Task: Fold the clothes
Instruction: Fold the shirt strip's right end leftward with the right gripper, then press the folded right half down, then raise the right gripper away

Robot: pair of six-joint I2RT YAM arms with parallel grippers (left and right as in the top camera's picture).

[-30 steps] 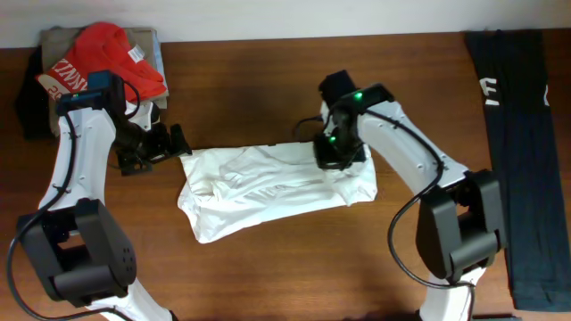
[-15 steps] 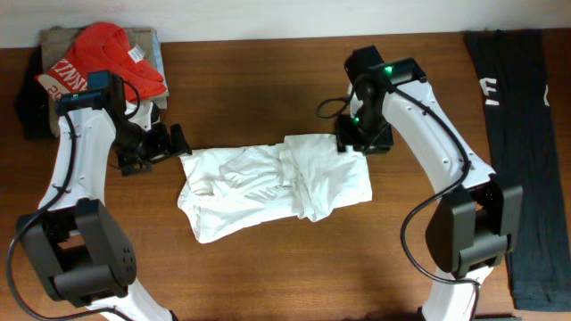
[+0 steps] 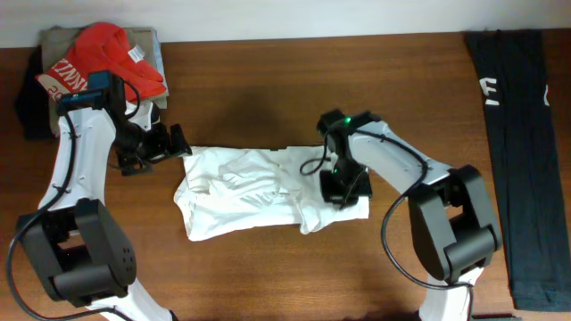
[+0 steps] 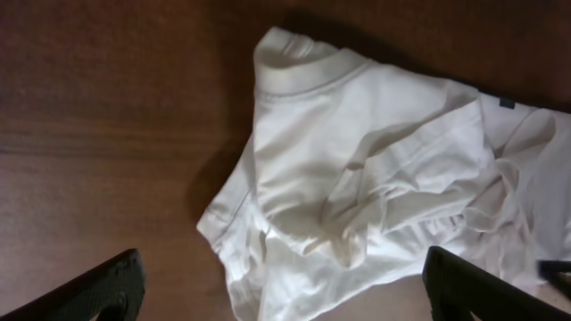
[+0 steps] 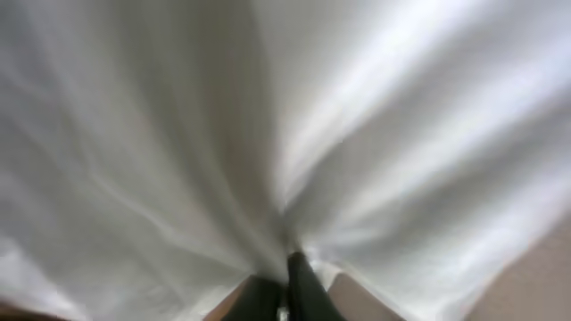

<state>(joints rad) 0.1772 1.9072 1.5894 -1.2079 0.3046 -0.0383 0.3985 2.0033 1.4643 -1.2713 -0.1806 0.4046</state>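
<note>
Next, my left gripper needs to go to the white T-shirt and grab the middle of its end point(image 3: 193, 190) point(image 4: 278, 239) nearest the pile with the red shirt.
A white T-shirt point(image 3: 245, 192) lies crumpled in the middle of the wooden table, partly folded, its right side doubled over. It covers much of the left wrist view point(image 4: 375, 187) and fills most of the right wrist view point(image 5: 178, 116). My right gripper point(image 3: 343, 189) is shut on the shirt's right edge, low against the table; its fingers point(image 5: 285, 290) pinch the cloth. My left gripper point(image 3: 169, 143) is open and empty just off the shirt's upper left corner, its fingertips wide apart point(image 4: 285, 290).
A pile of clothes with a red shirt point(image 3: 98, 58) on top sits at the back left corner. A long dark garment point(image 3: 526, 134) lies along the right edge.
My right gripper has carried the shirt's right edge from the back right towards the front and left, doubling that side over. The left arm has not moved.
</note>
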